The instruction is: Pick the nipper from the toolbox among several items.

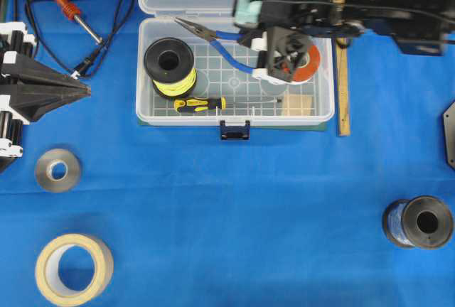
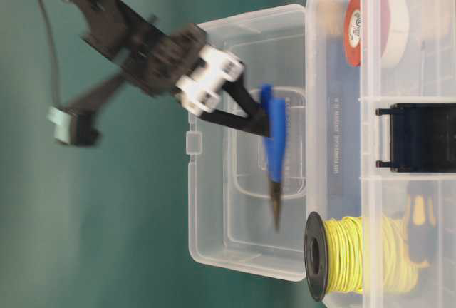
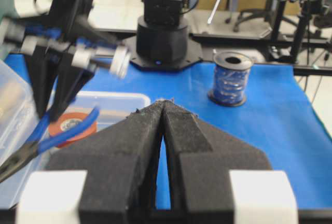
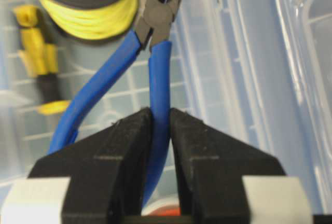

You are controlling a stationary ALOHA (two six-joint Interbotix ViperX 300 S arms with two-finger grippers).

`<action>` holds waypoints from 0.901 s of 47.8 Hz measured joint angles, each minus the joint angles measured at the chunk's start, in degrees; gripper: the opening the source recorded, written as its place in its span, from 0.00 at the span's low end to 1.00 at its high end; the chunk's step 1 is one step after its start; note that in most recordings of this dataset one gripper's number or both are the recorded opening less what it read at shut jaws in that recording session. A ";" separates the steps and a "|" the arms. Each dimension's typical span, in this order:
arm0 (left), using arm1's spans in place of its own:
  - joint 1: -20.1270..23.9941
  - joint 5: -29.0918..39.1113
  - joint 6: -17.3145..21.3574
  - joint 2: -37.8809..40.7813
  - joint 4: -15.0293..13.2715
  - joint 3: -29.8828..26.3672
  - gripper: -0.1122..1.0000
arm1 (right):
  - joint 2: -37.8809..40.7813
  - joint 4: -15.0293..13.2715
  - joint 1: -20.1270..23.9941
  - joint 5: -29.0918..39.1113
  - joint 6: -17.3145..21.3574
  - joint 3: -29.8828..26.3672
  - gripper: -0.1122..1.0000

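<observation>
I should let go of the nipper with my right gripper on the open blue table [image 1: 227, 197] in front of the toolbox's black latch.
The nipper [image 1: 213, 35], with dark pointed jaws and two curved blue handles, hangs above the clear toolbox [image 1: 234, 119], its tips toward the left. My right gripper [image 1: 247, 39] is shut on one blue handle; the other handle curves away free. In the right wrist view the fingers [image 4: 129, 146] pinch that handle of the nipper [image 4: 160, 73]. The table-level view shows the nipper [image 2: 274, 144] lifted off the toolbox's rim [image 2: 335, 108], held by the right gripper [image 2: 260, 119]. My left gripper [image 1: 87, 90] rests shut and empty left of the box, its tips [image 3: 164, 102] together.
In the box lie a yellow wire spool [image 1: 170, 65], a yellow-and-black screwdriver [image 1: 199, 104], a red-and-white tape roll [image 1: 309, 62] and a wooden block [image 1: 298, 104]. Outside are a soldering iron [image 1: 67, 8], a wooden mallet [image 1: 343, 87], two tape rolls [image 1: 58, 170] [image 1: 75, 268] and a blue wire spool [image 1: 418, 223].
</observation>
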 measured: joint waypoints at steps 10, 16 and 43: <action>0.00 0.00 0.00 0.09 0.09 0.09 0.10 | -4.22 0.09 9.84 -0.88 2.72 2.99 0.21; 0.00 0.00 -0.09 0.09 0.00 0.18 0.10 | -3.96 0.18 16.52 -2.20 5.27 3.78 0.21; 0.00 0.00 -0.09 0.00 0.00 0.88 0.10 | 14.06 0.44 26.28 -9.40 19.07 4.13 0.21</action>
